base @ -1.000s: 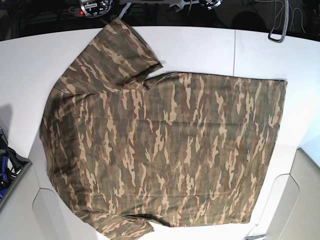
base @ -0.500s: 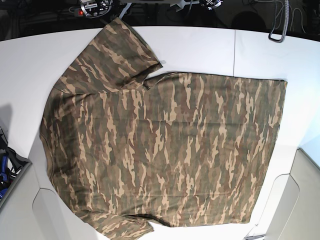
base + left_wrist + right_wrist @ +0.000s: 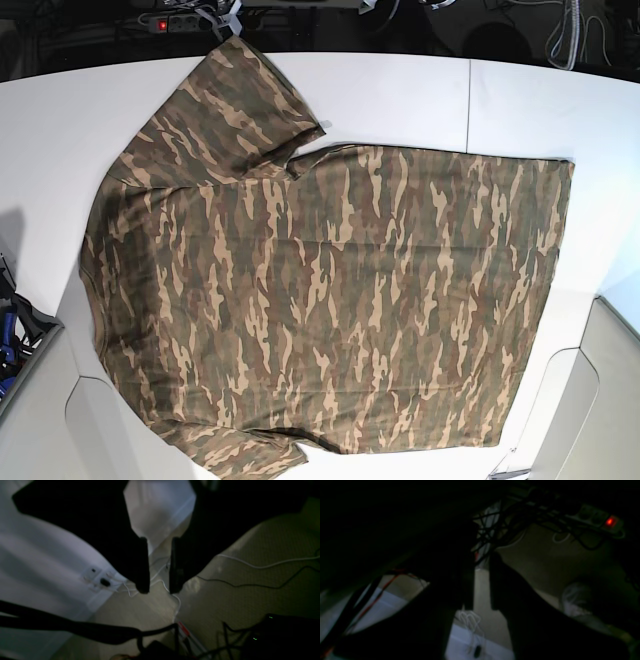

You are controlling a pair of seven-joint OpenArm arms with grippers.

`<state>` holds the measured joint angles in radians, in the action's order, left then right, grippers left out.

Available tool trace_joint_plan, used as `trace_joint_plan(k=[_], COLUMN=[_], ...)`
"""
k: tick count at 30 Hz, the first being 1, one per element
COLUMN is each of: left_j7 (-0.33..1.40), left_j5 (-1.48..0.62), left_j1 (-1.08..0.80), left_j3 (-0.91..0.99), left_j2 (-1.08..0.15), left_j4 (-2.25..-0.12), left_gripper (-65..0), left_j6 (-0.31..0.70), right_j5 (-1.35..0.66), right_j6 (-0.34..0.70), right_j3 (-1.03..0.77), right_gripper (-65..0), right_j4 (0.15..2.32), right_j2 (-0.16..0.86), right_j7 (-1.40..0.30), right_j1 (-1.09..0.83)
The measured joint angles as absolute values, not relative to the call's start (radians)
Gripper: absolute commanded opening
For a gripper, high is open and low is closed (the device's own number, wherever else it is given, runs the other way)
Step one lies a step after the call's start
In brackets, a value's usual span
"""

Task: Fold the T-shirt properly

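The near sleeve's neck-side edge [image 3: 202,80] on the camouflage T-shirt, partway between the T-shirt's shoulder and cuff, should be the next place my right gripper goes to and closes.
The camouflage T-shirt [image 3: 330,300] lies spread flat on the white table [image 3: 400,100], neck side to the left and hem [image 3: 560,300] to the right. One sleeve [image 3: 235,100] points to the far edge, the other [image 3: 250,455] to the near edge. Both grippers show partly at the top edge of the base view. My left gripper [image 3: 158,591] hangs beyond the table edge over the floor, jaws a narrow gap apart and empty. My right gripper [image 3: 481,607] is dark, also over the floor, with a narrow gap and nothing in it. The shirt is in neither wrist view.
A power strip with a red light [image 3: 165,22] and cables lie behind the table's far edge; the strip also shows in the right wrist view [image 3: 610,521]. A dark blue-black object [image 3: 10,340] sits at the left edge. A seam [image 3: 469,100] splits the tabletop.
The shirt has not moved. The grippers seen at the table's far edge have shifted a little.
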<state>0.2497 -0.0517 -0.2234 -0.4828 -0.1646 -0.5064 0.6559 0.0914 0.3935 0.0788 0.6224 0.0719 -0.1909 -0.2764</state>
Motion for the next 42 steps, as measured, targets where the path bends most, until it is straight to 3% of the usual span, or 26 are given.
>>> trace_joint_plan(k=[4,10,16,21,31,42], left_j7=[0.251,0.254,0.29,0.299,0.381,0.536], left_j5=[-0.073,-0.13,-0.147,-0.182,-0.3,-0.537], left_j1=[-0.318,-0.458,-0.604,-0.738,-0.963,-1.053], left_j3=[-0.425,-0.24,-0.077,-0.016,0.134,0.411], left_j2=[-0.212,-0.245,-0.268,-0.283,-0.297,-0.297], left_j4=[-0.628,-0.799,-0.981,-1.183,-1.565,-1.881], left_gripper=[-50.0,-50.0,-50.0,-49.9,-49.9,-49.9], left_j6=[0.658,0.684,0.683,0.686,0.686,0.686], right_j5=[0.086,-0.083,-0.259,-0.332,-0.528,-0.728], right_j6=[0.419,0.496,0.533,0.532,0.549,0.551], right_j3=[0.079,0.079,0.079,0.071,-0.1,-0.309], right_gripper=[-55.2,-55.2,-55.3,-55.3,-55.3,-54.9], right_j4=[0.744,0.932,1.195,1.428,1.812,1.952], right_j2=[0.12,0.207,0.282,0.347,0.36,0.351], right_j7=[-0.195,-0.217,-0.418,-0.461,-0.656,-0.68], right_j1=[-0.366,-0.503,-0.641,-0.767,-0.905,-0.852])
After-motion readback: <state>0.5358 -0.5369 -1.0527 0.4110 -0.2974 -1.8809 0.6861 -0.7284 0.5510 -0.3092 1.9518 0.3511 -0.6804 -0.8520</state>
